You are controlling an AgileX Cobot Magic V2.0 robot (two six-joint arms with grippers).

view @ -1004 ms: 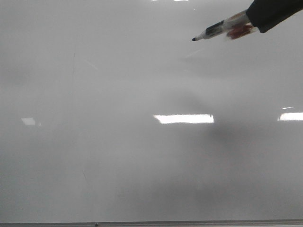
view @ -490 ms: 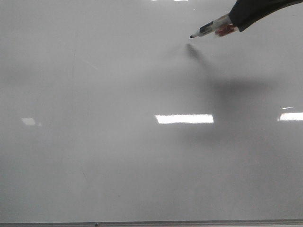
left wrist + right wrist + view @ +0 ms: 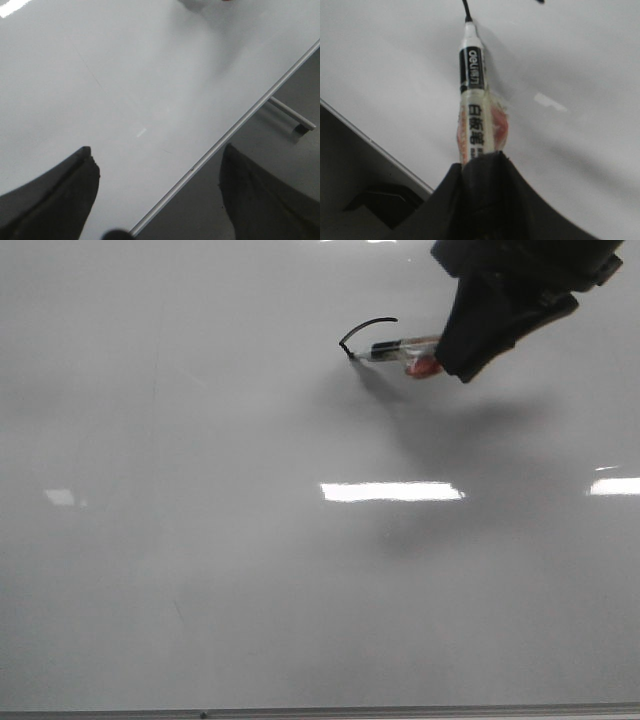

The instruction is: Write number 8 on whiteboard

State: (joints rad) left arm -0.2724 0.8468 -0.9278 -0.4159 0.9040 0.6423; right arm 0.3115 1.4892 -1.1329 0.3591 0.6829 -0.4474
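Observation:
My left gripper should next close on the marker's front end (image 3: 382, 351), just behind its writing tip, because my right gripper is holding the back end.
The whiteboard (image 3: 250, 570) fills the front view, glossy pale grey. My right gripper (image 3: 455, 345) is at the upper right, shut on a black-and-white marker (image 3: 395, 348) whose tip touches the board. A short black arc (image 3: 365, 328) runs from the tip up and to the right: the open top stroke of the number 8. In the right wrist view the marker (image 3: 474, 95) sticks out of the shut gripper (image 3: 482, 162) with its tip on the board (image 3: 395, 60). My left gripper (image 3: 157, 170) is open and empty over the board's edge (image 3: 240, 125).
Bright rectangular light reflections (image 3: 392, 491) lie on the board. A thin grey frame (image 3: 320, 712) runs along its bottom. Faint grey scratch marks (image 3: 155, 380) show at the left. Beyond the edge a dark floor and a metal leg (image 3: 292, 117) show in the left wrist view.
My right gripper has moved down and left, bringing the marker tip onto the board. A black arc has appeared where there was no ink before.

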